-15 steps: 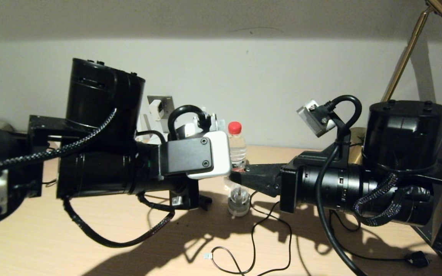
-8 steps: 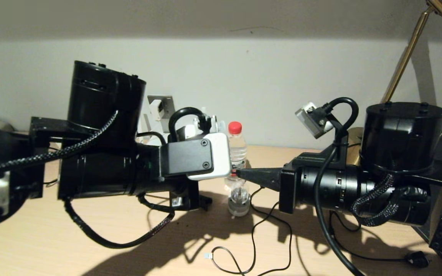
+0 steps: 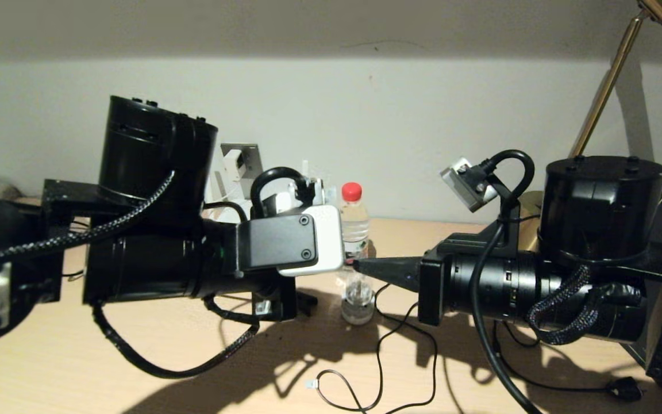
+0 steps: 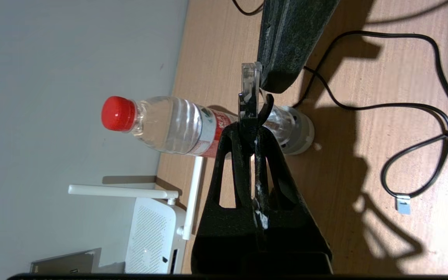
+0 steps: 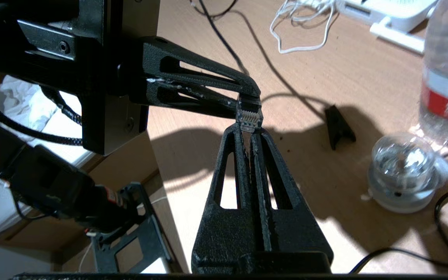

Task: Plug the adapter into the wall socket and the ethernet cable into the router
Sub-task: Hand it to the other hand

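My right gripper's closed fingers are meeting only the plug's loose end, so that gripper should open and take the plug's body (image 5: pixel 249 106) before my left gripper opens.
My left gripper (image 4: pixel 252 119) is shut on the ethernet cable's clear plug (image 4: pixel 249 79), which sticks out past its tips above the table. My right gripper (image 5: pixel 249 131) is shut, and its tips rest against the free end of that plug (image 5: pixel 249 116). In the head view the right gripper's tip (image 3: pixel 358 264) points at the left wrist, which hides the left fingers. The white router (image 4: pixel 150 233) with stick antennas lies by the wall. The grey wall socket (image 3: pixel 246 158) shows behind the left arm, with a small white block like the adapter (image 3: pixel 233 164) on it.
A red-capped water bottle (image 3: pixel 355 224) stands behind a round clear piece (image 3: pixel 357 299) between the arms. A thin black cable (image 3: pixel 380 351) loops across the table in front. A black clip (image 5: pixel 338 126) lies nearby. A brass lamp stem (image 3: pixel 607 80) rises at the right.
My right gripper went from open to shut and its tip dipped slightly. The left wrist sank a little, with the plug still in its grip.
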